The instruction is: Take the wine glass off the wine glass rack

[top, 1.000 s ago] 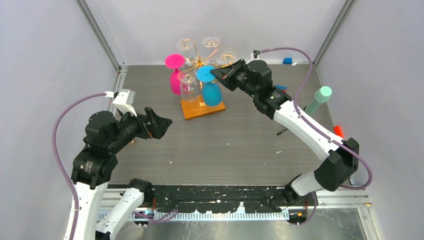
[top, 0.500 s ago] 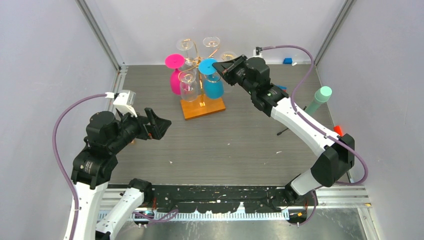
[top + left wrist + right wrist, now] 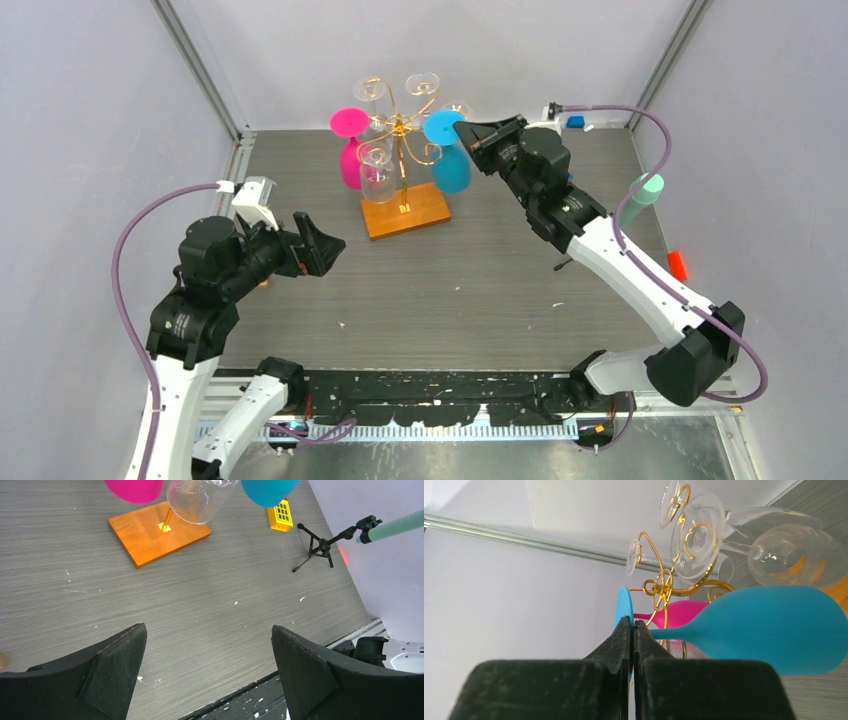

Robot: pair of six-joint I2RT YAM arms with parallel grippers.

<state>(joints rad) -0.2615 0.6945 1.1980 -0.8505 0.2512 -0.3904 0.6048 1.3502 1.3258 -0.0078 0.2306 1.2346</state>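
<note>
I should close my left gripper on the rim of the blue wine glass (image 3: 450, 190) (image 3: 266, 506), because my right gripper is holding the foot.
The gold wire wine glass rack (image 3: 402, 128) stands on an orange-brown wooden base (image 3: 405, 215) at the back middle. My right gripper (image 3: 462, 127) is shut on the round foot of a blue wine glass (image 3: 451, 170), held upside down just right of the rack; in the right wrist view the blue wine glass (image 3: 764, 630) has its foot pinched between my fingers (image 3: 624, 635), beside the gold scrolls (image 3: 659, 587). A pink glass (image 3: 350, 150) and several clear glasses (image 3: 376, 170) hang on the rack. My left gripper (image 3: 318, 245) is open and empty above the table's left side.
A small black tripod (image 3: 320, 545) with a mint-green cylinder (image 3: 640, 200) stands at the right. A yellow block (image 3: 280, 515) lies near it. A red object (image 3: 677, 263) sits by the right wall. The enclosure walls stand close behind the rack.
My right gripper has moved right and slightly back, carrying the blue wine glass away from the rack's centre post. The left arm has shifted only slightly.
</note>
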